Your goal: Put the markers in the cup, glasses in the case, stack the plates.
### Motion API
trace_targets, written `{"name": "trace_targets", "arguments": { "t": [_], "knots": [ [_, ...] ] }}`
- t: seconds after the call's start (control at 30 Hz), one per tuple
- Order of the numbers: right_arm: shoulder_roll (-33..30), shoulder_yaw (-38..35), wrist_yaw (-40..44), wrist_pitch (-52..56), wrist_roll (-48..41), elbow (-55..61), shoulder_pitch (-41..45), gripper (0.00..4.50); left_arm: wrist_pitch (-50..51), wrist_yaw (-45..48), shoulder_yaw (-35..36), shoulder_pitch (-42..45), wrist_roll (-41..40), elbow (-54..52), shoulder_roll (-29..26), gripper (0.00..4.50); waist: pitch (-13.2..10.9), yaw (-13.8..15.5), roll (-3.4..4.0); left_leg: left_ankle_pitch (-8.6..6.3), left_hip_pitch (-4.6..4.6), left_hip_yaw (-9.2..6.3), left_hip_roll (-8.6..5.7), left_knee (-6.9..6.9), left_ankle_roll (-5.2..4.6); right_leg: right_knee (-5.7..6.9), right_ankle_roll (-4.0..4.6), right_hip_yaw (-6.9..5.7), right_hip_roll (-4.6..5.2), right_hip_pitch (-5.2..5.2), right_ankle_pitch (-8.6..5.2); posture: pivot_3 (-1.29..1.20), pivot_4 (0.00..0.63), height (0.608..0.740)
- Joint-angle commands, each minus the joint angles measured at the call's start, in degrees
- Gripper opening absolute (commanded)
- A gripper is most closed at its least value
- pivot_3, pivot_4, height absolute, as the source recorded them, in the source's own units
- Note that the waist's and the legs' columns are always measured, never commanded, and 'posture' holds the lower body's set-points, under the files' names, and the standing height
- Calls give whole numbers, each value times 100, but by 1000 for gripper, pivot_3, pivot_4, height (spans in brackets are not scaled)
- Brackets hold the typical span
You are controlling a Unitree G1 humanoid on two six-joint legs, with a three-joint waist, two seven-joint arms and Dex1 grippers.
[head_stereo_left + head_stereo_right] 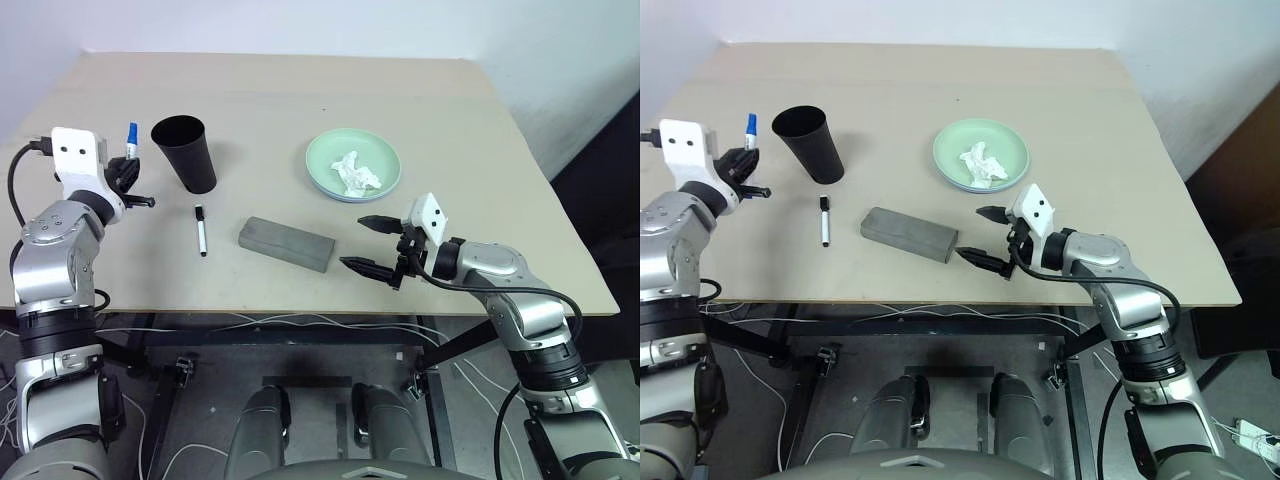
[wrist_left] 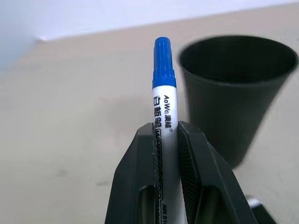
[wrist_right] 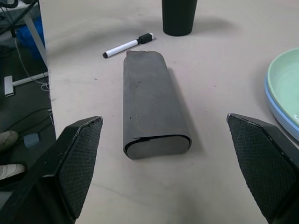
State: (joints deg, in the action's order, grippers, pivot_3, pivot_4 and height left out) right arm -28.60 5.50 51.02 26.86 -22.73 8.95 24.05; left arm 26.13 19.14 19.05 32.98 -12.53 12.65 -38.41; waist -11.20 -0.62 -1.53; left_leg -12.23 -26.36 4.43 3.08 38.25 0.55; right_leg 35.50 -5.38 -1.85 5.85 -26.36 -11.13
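Observation:
My left gripper has the blue-capped marker. It will let go of the marker inside the black cup (image 1: 196, 130) (image 2: 268, 63), against the rim facing the green plate.
My left gripper (image 2: 166, 129) is shut on the blue-capped marker (image 2: 163, 88), holding it upright above the table just left of the black cup (image 1: 185, 153). The black-capped marker (image 1: 201, 231) lies flat on the table in front of the cup. Near the table's front lies the closed grey case (image 1: 287, 244), and my right gripper (image 1: 353, 241) stands open just right of its end, with nothing between its fingers. The mint green plate (image 1: 353, 150) rests on the light blue plate (image 3: 275, 105) at the back right. The glasses are out of view.
A crumpled white tissue (image 1: 356, 172) lies in the green plate. The beige table (image 1: 450, 120) has bare room at the back and on the right. Its front edge runs close under both grippers, with cables below it.

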Motion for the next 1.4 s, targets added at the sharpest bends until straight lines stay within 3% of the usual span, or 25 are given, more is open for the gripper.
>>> {"name": "trace_targets", "arguments": {
  "t": [0.03,0.27,0.53,0.83,1.4],
  "knots": [
    [1,-116,8,-66,-90,182,116,4500,-54,-385,218,223,149,-318,-180,278,0,-1,0,0,0,1,0,0,0,-1,0,0,0,0,0,0,150,691],
    [64,-99,-53,-69,-92,204,115,4500,-1239,-217,68,971,170,23,-222,278,1,20,-2,1,-2,1,-1,1,-2,-1,-2,-1,0,1,1,0,150,691],
    [113,-154,-178,-136,-69,205,82,4500,-3194,516,-178,2346,144,2185,89,278,1,0,-2,6,1,4,-2,5,-5,4,-19,-1,-2,4,11,0,150,691],
    [56,-153,-284,-104,-36,273,58,4500,-4541,874,-333,2826,299,4138,339,278,1,2,-2,7,-1,4,-2,5,-7,3,-22,0,-4,3,11,0,150,691],
    [-27,-142,-294,-213,56,249,6,4500,-5286,1023,-230,3036,198,5294,632,278,0,5,-3,7,-5,3,-1,8,-8,5,-24,-1,-4,1,12,0,150,691]
  ]
}}
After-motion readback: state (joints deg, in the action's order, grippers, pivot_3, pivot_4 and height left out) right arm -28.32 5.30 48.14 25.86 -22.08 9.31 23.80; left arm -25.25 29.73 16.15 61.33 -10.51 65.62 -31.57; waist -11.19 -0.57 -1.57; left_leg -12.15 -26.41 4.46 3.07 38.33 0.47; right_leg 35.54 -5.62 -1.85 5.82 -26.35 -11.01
